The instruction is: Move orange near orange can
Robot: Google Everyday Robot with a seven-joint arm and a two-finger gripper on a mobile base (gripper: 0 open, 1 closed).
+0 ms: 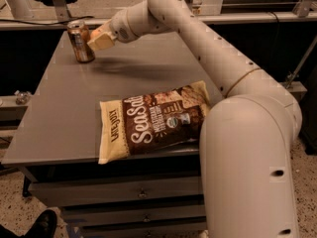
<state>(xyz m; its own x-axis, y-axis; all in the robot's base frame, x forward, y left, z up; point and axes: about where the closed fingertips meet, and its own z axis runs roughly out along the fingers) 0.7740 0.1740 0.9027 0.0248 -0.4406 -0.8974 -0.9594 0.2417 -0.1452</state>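
The orange will be set free from my gripper on the grey table (pixel 98 57) next to the base of the orange can.
The orange can (pixel 80 41) stands upright at the table's far left corner. My gripper (pixel 100 39) hangs just above the table, right beside the can on its right. It is shut on the orange (pixel 94 33), which is mostly hidden between the cream fingers; only a small patch of its skin shows at the tip next to the can. My arm reaches in from the lower right across the table.
A large brown-and-cream snack bag (pixel 153 120) lies flat near the front edge of the grey table (pixel 59 113). My arm's big base link (pixel 247 167) stands at the front right corner. Drawers sit below the tabletop.
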